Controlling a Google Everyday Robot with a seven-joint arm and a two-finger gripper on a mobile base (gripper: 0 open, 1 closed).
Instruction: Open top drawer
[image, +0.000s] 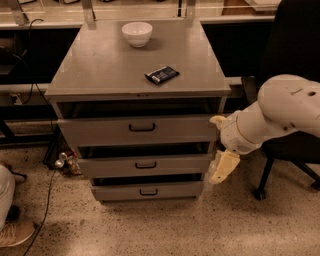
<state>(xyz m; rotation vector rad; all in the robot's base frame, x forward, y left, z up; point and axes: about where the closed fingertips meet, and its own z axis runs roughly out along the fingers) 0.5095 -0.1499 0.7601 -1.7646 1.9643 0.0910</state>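
Note:
My gripper will grab the top edge (179, 117) of the top drawer's front, between the drawer's handle and the drawer's end near the black office chair.
The top drawer (100, 131) is the widest grey front of three in the grey metal cabinet (100, 70). A small dark loop handle (142, 128) sits at its centre. A dark gap shows above its front. My gripper (221, 168) hangs from the white arm (280, 110) at the cabinet's right side, just off the right end of the middle drawer (115, 166) and below the top drawer's right corner. It touches no handle.
The bottom drawer (120, 192) sits under the middle one. A white bowl (137, 33) and a dark packet (161, 74) lie on the cabinet top. A black office chair (295, 40) stands at right. Cables and small cans (65, 161) lie at left. A shoe (12, 235) is bottom left.

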